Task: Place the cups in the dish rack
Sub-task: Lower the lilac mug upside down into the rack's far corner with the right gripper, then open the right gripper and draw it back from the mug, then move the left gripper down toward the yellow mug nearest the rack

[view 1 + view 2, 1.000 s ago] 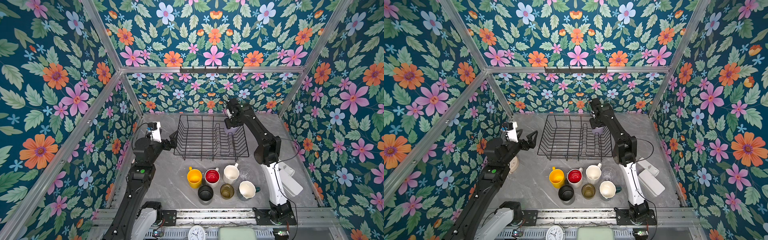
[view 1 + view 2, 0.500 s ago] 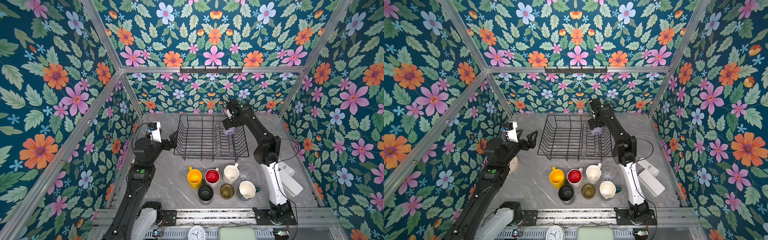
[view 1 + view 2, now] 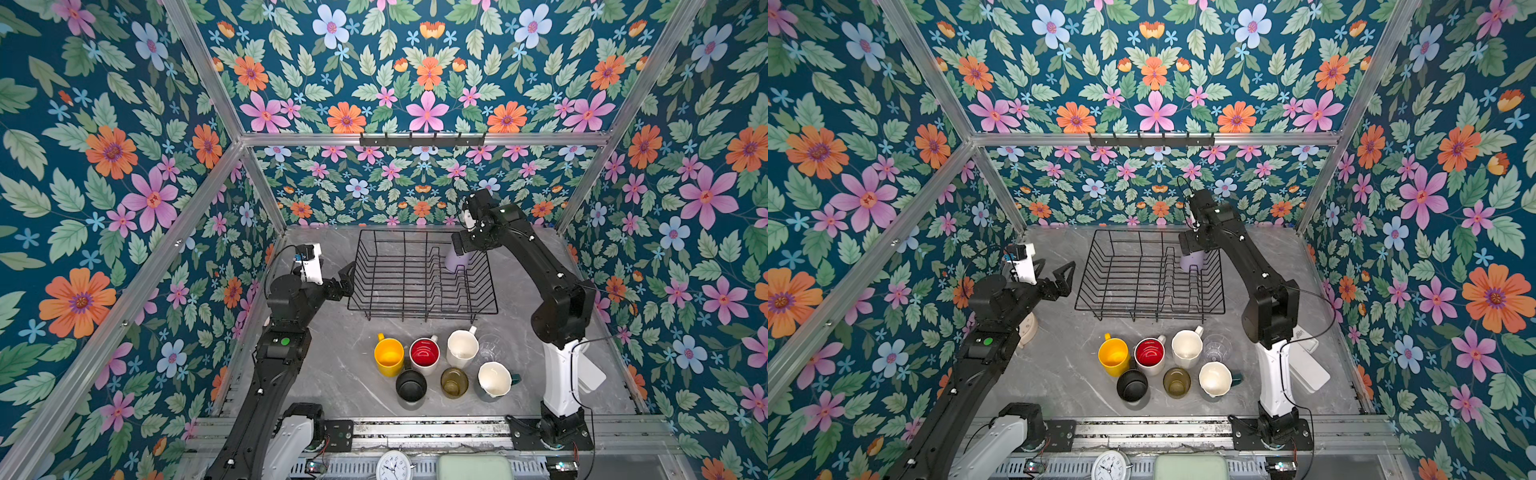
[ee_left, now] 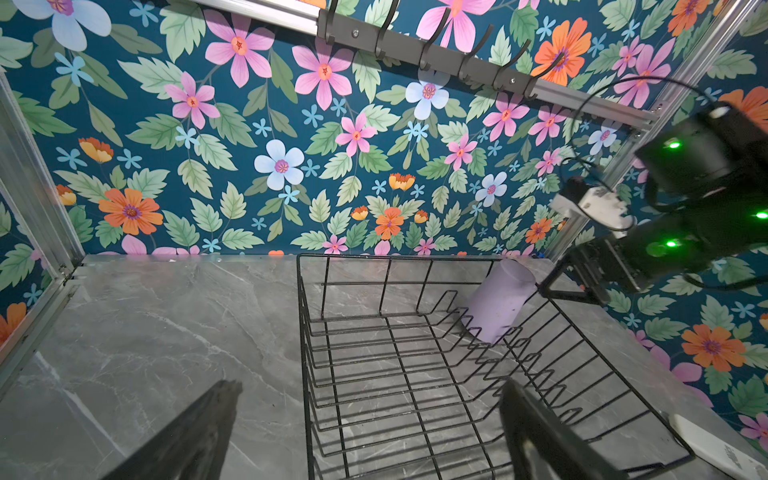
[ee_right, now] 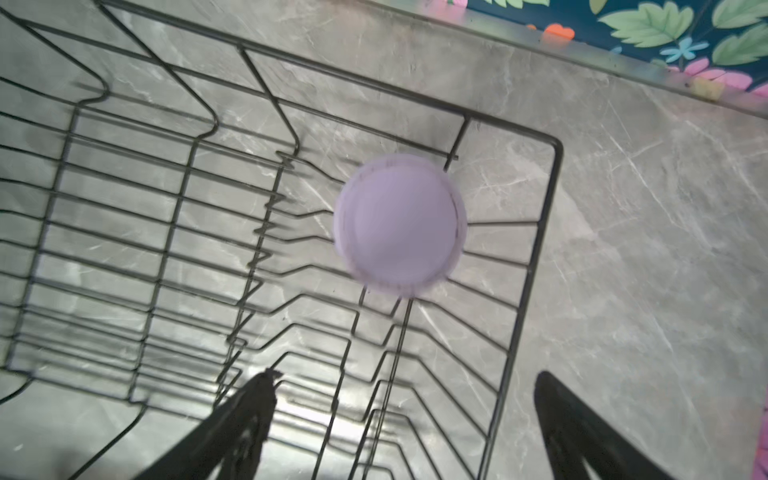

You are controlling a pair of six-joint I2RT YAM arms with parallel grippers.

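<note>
I move my left gripper to the yellow mug's rim (image 3: pixel 376 352) next and close it there, on the side that faces away from the red-inside mug.
The black wire dish rack (image 3: pixel 424 309) (image 3: pixel 1150 309) stands at the back middle of the table. A lilac tumbler (image 3: pixel 456 262) (image 3: pixel 1192 262) (image 4: pixel 498 305) (image 5: pixel 399 224) rests bottom up in its far right corner, leaning a little. My right gripper (image 3: pixel 463 248) (image 5: pixel 405 378) hangs open just above it, holding nothing. My left gripper (image 3: pixel 347 282) (image 4: pixel 370 386) is open and empty by the rack's left side. In front of the rack stand a yellow mug (image 3: pixel 389 357), a red-inside mug (image 3: pixel 424 354), a cream mug (image 3: pixel 462 348), a clear glass (image 3: pixel 488 351), a black mug (image 3: pixel 411 385), an amber glass (image 3: pixel 454 382) and a teal mug (image 3: pixel 494 379).
A black hook rail (image 3: pixel 422 140) runs along the back wall's frame. A white box (image 3: pixel 590 374) lies behind the right arm's base. A beige round object (image 3: pixel 1027 330) sits by the left arm. A clock (image 3: pixel 392 467) and a pale green pad (image 3: pixel 473 467) lie below the front rail.
My right gripper has opened and let go of the lilac tumbler, which now rests in the rack. The left arm has not moved.
</note>
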